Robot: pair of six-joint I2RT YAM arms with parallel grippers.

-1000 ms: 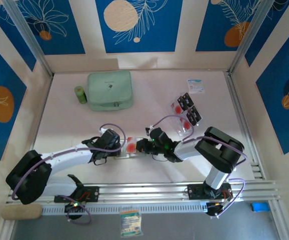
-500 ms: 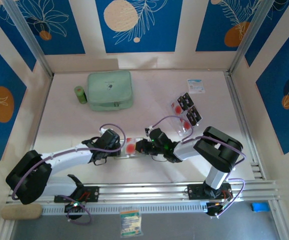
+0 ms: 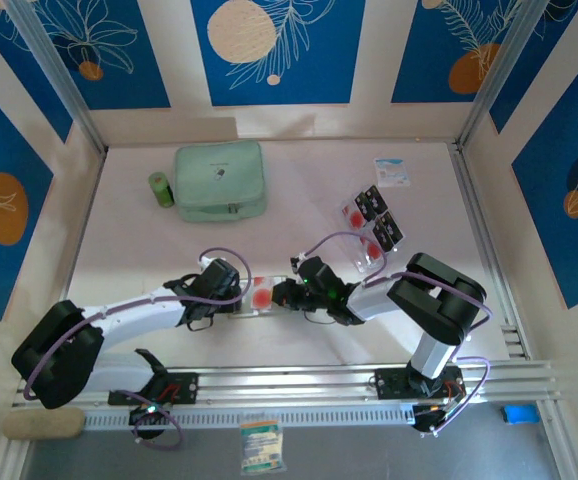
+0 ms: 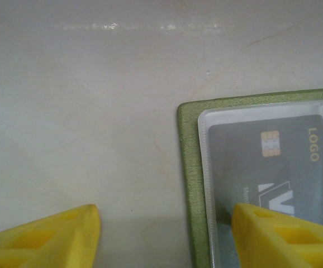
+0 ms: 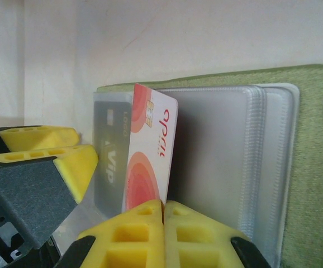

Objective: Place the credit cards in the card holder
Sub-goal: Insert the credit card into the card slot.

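I should let go of the pale credit card with my right gripper over the black VIP card (image 3: 252, 299) (image 5: 139, 159) in the olive-green card holder.
The olive-green card holder (image 3: 252, 300) lies open on the table between the two grippers. Its clear sleeves (image 5: 217, 167) show, and a black VIP card (image 4: 273, 167) sits in the leftmost one. My right gripper (image 5: 163, 206) is shut on a pale credit card with red blobs (image 5: 150, 151), held on edge with its far end at the sleeves. My left gripper (image 4: 167, 237) is open and straddles the holder's left edge (image 4: 186, 167): one finger over the sleeve, the other over bare table. Several more credit cards (image 3: 371, 225) lie at the right.
A mint-green zip case (image 3: 220, 180) and a small green bottle (image 3: 160, 189) stand at the back left. A white-and-blue packet (image 3: 391, 171) lies at the back right. A metal rail (image 3: 299, 385) runs along the near edge.
The right gripper with its card has edged very slightly left over the holder. The left arm has stayed where it was.
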